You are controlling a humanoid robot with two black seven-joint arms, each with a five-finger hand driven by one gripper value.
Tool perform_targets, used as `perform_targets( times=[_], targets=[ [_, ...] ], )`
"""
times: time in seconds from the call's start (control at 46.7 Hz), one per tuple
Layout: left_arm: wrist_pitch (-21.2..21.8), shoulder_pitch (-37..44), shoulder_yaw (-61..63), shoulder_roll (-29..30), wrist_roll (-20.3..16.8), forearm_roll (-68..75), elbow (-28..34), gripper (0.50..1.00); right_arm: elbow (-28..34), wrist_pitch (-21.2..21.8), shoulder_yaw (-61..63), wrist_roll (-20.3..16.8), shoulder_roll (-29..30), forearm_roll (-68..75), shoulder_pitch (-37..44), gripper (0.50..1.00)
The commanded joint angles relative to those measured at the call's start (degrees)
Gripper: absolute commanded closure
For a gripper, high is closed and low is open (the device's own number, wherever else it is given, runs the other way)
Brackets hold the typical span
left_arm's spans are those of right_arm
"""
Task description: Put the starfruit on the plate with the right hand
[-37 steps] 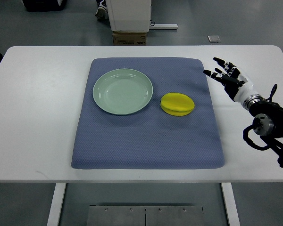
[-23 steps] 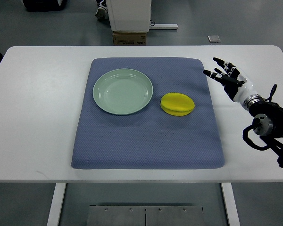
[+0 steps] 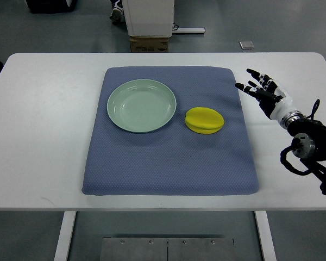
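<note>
My right gripper should go to the yellow starfruit next and close around the fruit's end (image 3: 216, 119) that points away from the pale green plate.
A yellow starfruit (image 3: 205, 120) lies on the blue mat (image 3: 168, 157), just right of a pale green plate (image 3: 142, 105) that holds nothing. My right hand (image 3: 258, 88) hovers over the white table beyond the mat's right edge, well to the right of the fruit. Its black fingers are spread and hold nothing. The right arm (image 3: 309, 145) comes in from the right edge. The left arm does not show.
The white table (image 3: 38, 136) carries the mat in its middle. Behind its far edge stand a white cabinet base (image 3: 148, 16) and a cardboard box (image 3: 149, 43) on the grey floor.
My right hand has drifted very slightly to the right and down. The starfruit and plate have not moved.
</note>
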Motion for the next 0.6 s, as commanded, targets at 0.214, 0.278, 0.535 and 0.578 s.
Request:
perform_targets(
  times=[0.214, 0.278, 0.535, 0.578],
  targets=[
    [0.02, 0.0, 0.0, 0.0, 0.0, 0.0, 0.01, 0.5, -1.6, -0.07, 0.0, 0.04, 0.0, 0.0, -0.01, 0.5],
    [0.02, 0.0, 0.0, 0.0, 0.0, 0.0, 0.01, 0.5, -1.95, -0.07, 0.0, 0.13, 0.08, 0.0, -0.01, 0.5],
    [0.02, 0.0, 0.0, 0.0, 0.0, 0.0, 0.01, 0.5, -2.92, -0.16, -0.08, 0.04, 0.43, 0.0, -0.01, 0.5],
    [0.02, 0.0, 0.0, 0.0, 0.0, 0.0, 0.01, 0.5, -3.18, -0.16, 0.0, 0.04, 0.52, 0.0, -0.01, 0.5]
  ],
)
